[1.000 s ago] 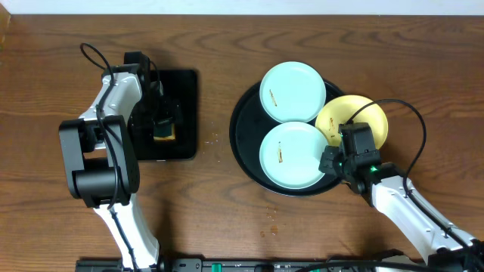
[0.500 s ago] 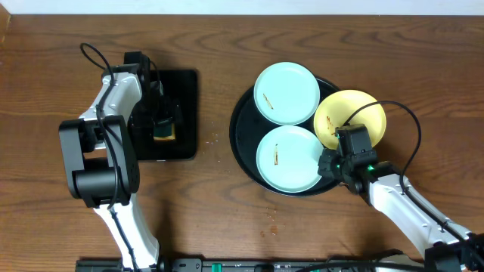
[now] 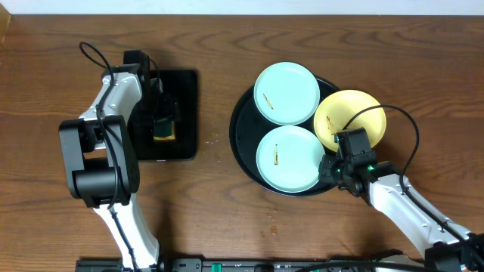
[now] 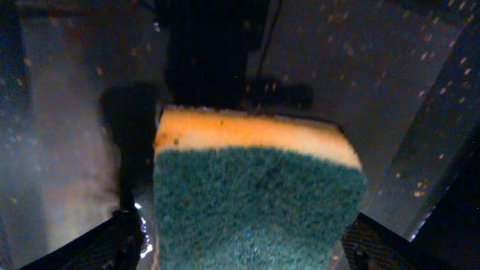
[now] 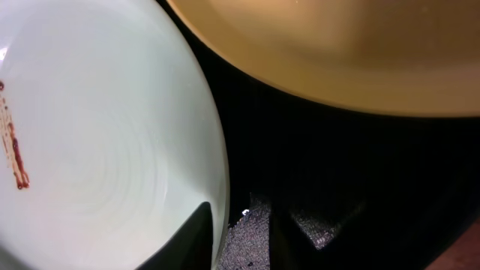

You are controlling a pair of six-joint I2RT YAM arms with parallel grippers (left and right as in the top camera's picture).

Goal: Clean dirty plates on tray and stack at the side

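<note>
My right gripper's fingers are on either side of the lower mint plate's rim, one over the plate and one over the dark gap beside it. Next, I open them wider, move inward and grip the plate's rim (image 5: 221, 169).
The round black tray (image 3: 240, 136) holds two mint plates, the upper (image 3: 286, 92) and the lower (image 3: 291, 157), each with a brown smear. A yellow plate (image 3: 357, 113) overlaps the tray's right rim. My right gripper (image 3: 330, 168) sits low at that rim, between the lower mint plate (image 5: 97, 135) and the yellow plate (image 5: 337, 52). Its jaws (image 5: 281, 225) stand slightly parted round the lower mint plate's right rim. My left gripper (image 3: 163, 121) is open, its fingers either side of a green-and-yellow sponge (image 4: 255, 202).
The sponge (image 3: 162, 133) lies on a small rectangular black tray (image 3: 185, 91) at the left. Small crumbs dot the wood-grain table (image 3: 423, 60) below the round tray and beside the rectangular one.
The plates have slid slightly left on the round tray, and the right gripper has shifted slightly toward the front. The right jaws have since parted. The left arm has stayed over the sponge.
</note>
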